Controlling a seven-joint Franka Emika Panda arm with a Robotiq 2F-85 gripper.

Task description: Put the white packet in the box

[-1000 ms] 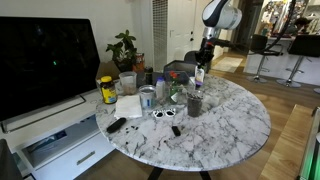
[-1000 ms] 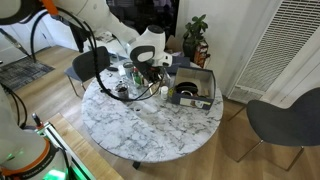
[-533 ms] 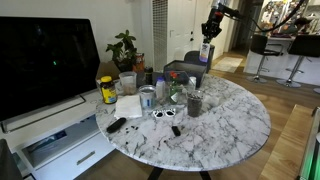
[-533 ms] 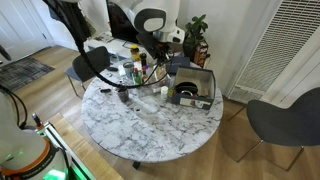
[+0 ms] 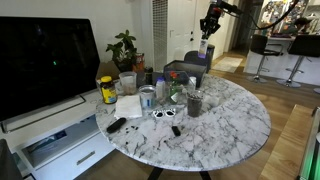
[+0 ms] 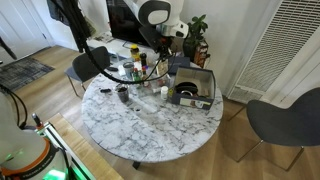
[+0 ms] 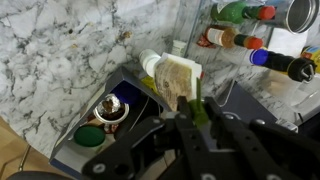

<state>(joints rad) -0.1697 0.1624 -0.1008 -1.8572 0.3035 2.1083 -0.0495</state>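
Observation:
Next, my gripper lets go of the white packet inside the dark grey box's end (image 5: 181,73) nearest the bottles.
My gripper (image 7: 190,108) is shut on the white packet (image 7: 176,78), a pale pouch with a green edge that hangs between the fingers. It hangs high over the dark grey box (image 7: 133,88), which holds a round cup (image 7: 108,111) and a green lid (image 7: 88,135). In both exterior views the gripper (image 5: 206,25) (image 6: 166,43) is raised well above the marble table. The packet (image 5: 203,46) hangs over the box (image 5: 186,69) (image 6: 193,90) at the table's far edge.
Bottles (image 7: 238,41) lie beside the box. On the table stand a yellow jar (image 5: 107,90), a white cloth (image 5: 128,106), a metal cup (image 5: 148,97), a dark glass (image 5: 194,103), sunglasses (image 5: 165,114) and a remote (image 5: 116,125). A white drawer unit (image 5: 60,138) stands beside the table.
The gripper has risen from low over the table to high over the box, with the packet held in it. The things on the table have not moved.

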